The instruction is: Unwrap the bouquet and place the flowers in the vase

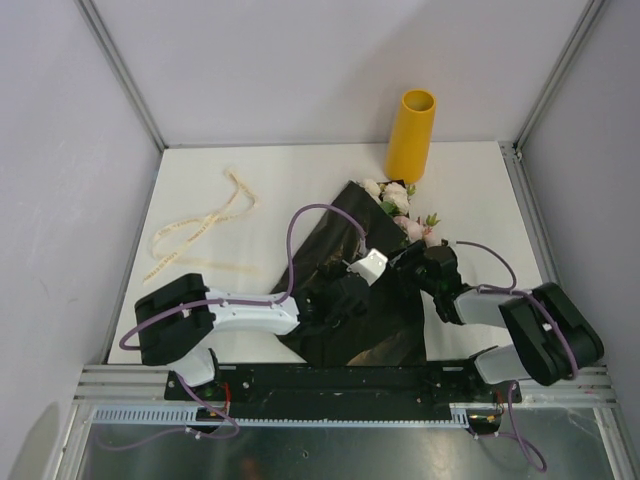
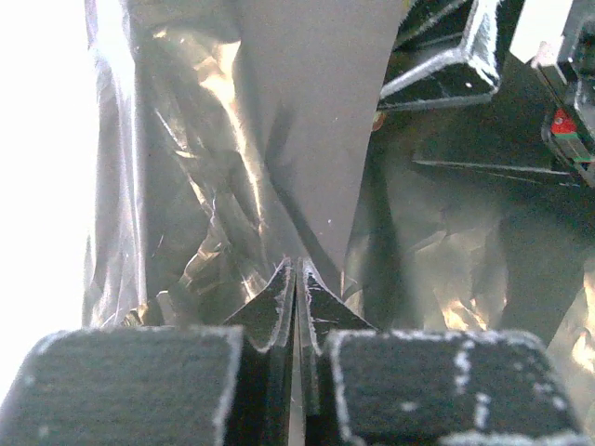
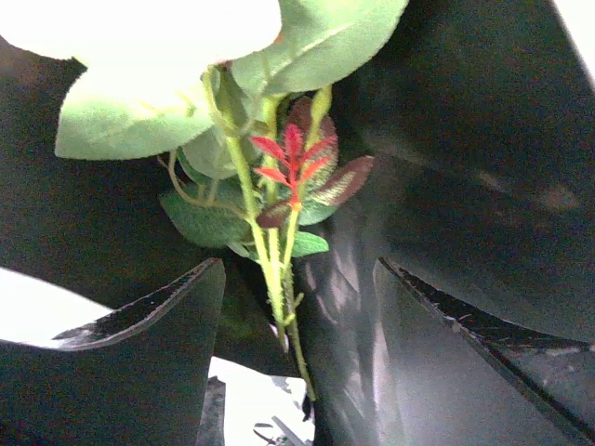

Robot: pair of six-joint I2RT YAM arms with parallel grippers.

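The wrapping sheet's fold covers the flower stems, so next my left gripper takes the fold's edge (image 2: 353, 204) and peels it open while my right gripper holds the flowers.
The bouquet lies untied, its glossy black wrapping sheet (image 1: 372, 310) spread on the table in front of the arms. The flowers (image 1: 398, 198), pink and cream roses, rest on the sheet's far corner, heads toward the mustard-yellow vase (image 1: 411, 135). My left gripper (image 1: 338, 290) is over the sheet's middle. In its wrist view it (image 2: 297, 266) is shut, pinching a fold of the wrapping sheet (image 2: 279, 139). My right gripper (image 1: 405, 258) is at the stems. It (image 3: 299, 269) stands open with the thin green stems (image 3: 277, 279) and leaves (image 3: 112, 121) between its fingers, untouched.
The cream ribbon (image 1: 200, 235) lies loose on the white table (image 1: 300, 170) at the left, apart from the sheet. The vase stands upright at the back edge, right of centre. Grey walls close in on the table on three sides.
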